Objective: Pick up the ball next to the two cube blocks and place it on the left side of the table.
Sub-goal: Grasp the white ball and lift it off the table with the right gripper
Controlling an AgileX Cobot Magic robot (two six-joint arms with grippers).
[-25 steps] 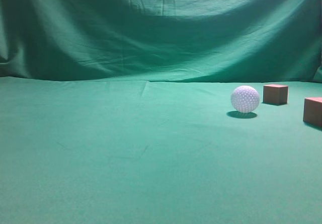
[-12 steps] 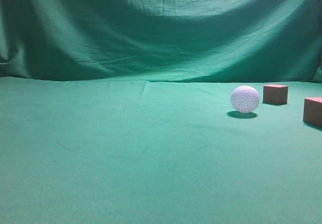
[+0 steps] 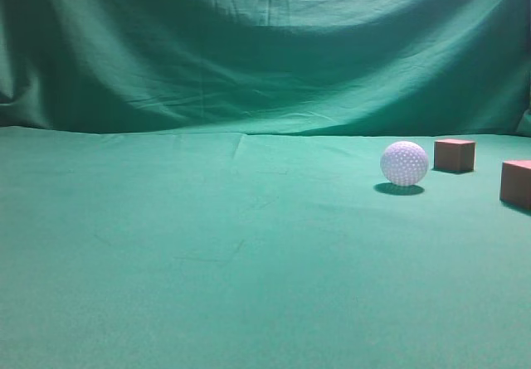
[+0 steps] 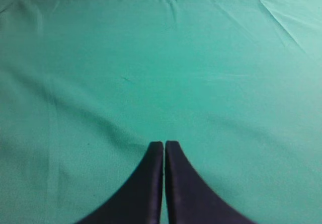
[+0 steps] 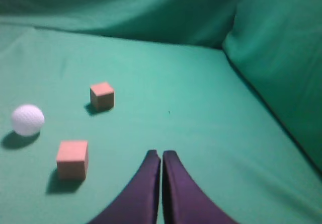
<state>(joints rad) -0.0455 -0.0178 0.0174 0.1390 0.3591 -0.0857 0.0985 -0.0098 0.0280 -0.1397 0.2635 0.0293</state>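
Note:
My right gripper needs to go next to the middle of the white dimpled ball [image 3: 404, 164] [image 5: 27, 120] beside the reddish-brown cubes and close there with its fingers on opposite sides.
The white dimpled ball [image 3: 404, 163] rests on the green table [image 3: 207, 253] at the right, with one reddish-brown cube [image 3: 455, 155] just right of it and the other cube [image 3: 516, 183] at the right edge. In the right wrist view the ball [image 5: 27, 119] lies at the far left, one cube [image 5: 102, 95] behind and one cube [image 5: 72, 158] nearer. My right gripper [image 5: 161, 154] is shut and empty, right of the near cube. My left gripper [image 4: 164, 144] is shut and empty over bare cloth. Neither gripper shows in the exterior view.
A draped green backdrop [image 3: 265, 46] closes the far side. In the right wrist view the cloth rises as a wall [image 5: 282, 58] on the right. The left and middle of the table show only cloth.

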